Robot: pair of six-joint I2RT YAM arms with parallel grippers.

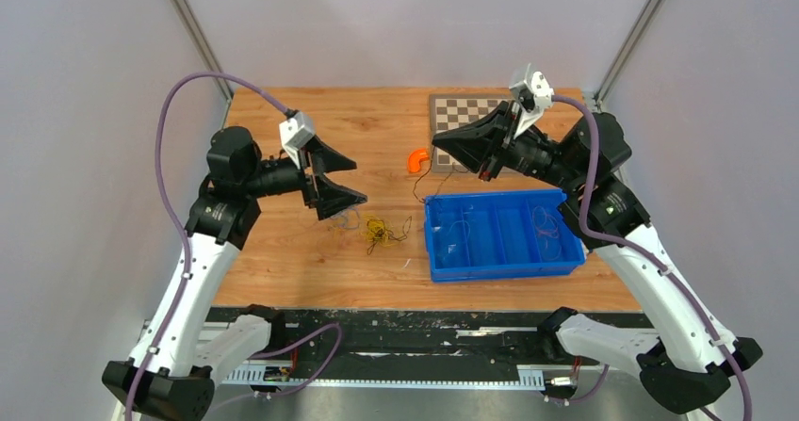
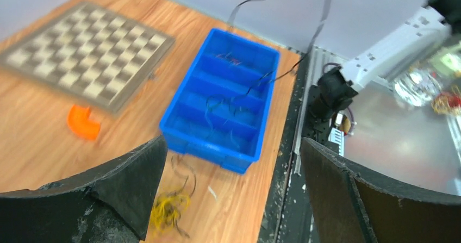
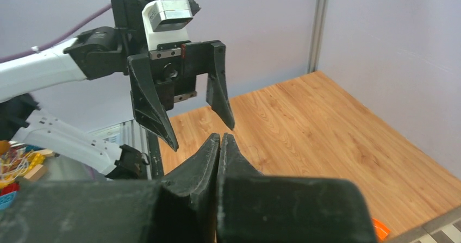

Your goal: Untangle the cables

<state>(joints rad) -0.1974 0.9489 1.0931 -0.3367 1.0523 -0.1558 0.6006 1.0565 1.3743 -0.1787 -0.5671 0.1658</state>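
The black cable's parts cross in a loop below the robot's right gripper, so the left gripper needs to take the hanging part of the cable (image 1: 430,169) near the right gripper and pull it clear.
A yellow cable tangle (image 1: 377,231) with dark strands lies on the wooden table left of the blue bin (image 1: 499,268); it also shows in the left wrist view (image 2: 168,210). A purple-blue cable (image 1: 347,218) lies beside it. My left gripper (image 1: 341,181) is open and empty, held above these cables. My right gripper (image 1: 436,144) is shut, raised above the bin's far left corner, and a thin black cable (image 1: 415,184) hangs from it; its strands (image 2: 318,25) dangle in the air by that corner. More thin cables (image 1: 545,218) lie in the bin's compartments.
An orange curved piece (image 1: 415,160) lies behind the bin. A chessboard (image 1: 462,110) lies at the back right. The table's front edge and a black rail run below the bin. In the right wrist view the left gripper (image 3: 202,136) faces my shut right gripper (image 3: 220,137).
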